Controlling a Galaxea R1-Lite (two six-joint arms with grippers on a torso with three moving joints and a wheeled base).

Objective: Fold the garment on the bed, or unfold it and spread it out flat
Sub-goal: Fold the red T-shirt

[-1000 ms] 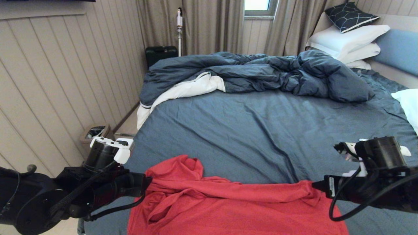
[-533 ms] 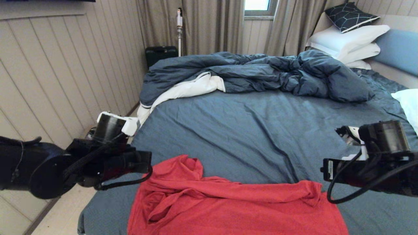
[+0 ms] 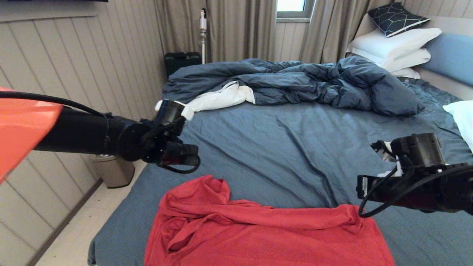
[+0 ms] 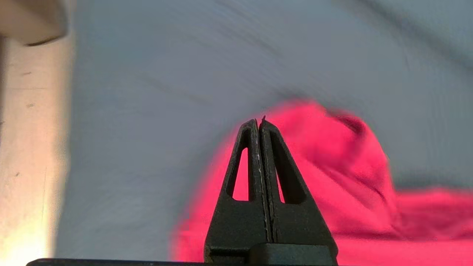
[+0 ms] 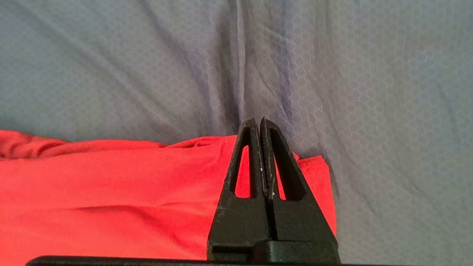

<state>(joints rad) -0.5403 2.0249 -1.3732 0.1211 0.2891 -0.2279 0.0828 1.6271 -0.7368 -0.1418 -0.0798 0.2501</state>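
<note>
Next, I open my left gripper, pinch the garment's raised fold (image 3: pixel 215 186) and pull it toward the garment's near side, as the red garment's bunched end sticks out past its far edge.
The red garment (image 3: pixel 258 232) lies crumpled and partly doubled over at the near edge of the bed (image 3: pixel 295 147), on its blue-grey sheet. My left gripper (image 3: pixel 193 159) hangs in the air above and beyond the garment's left bunched end, shut and empty. In the left wrist view the left gripper (image 4: pixel 258 122) has its fingers pressed together over the garment (image 4: pixel 332 177). My right gripper (image 3: pixel 360 192) hovers just above the garment's right corner, also shut on nothing. The right wrist view shows the right gripper (image 5: pixel 258 122) over the garment's corner (image 5: pixel 111 192).
A rumpled dark blue duvet (image 3: pixel 295 81) fills the far side of the bed, with stacked white pillows (image 3: pixel 395 44) at the far right. Another white pillow (image 3: pixel 462 118) lies at the right edge. A waste bin (image 3: pixel 112 170) stands on the floor beside the panelled wall at the left.
My left arm has risen and swung away from the garment's left edge towards the far side. The right gripper has lifted slightly. The garment has stayed where it lay.
</note>
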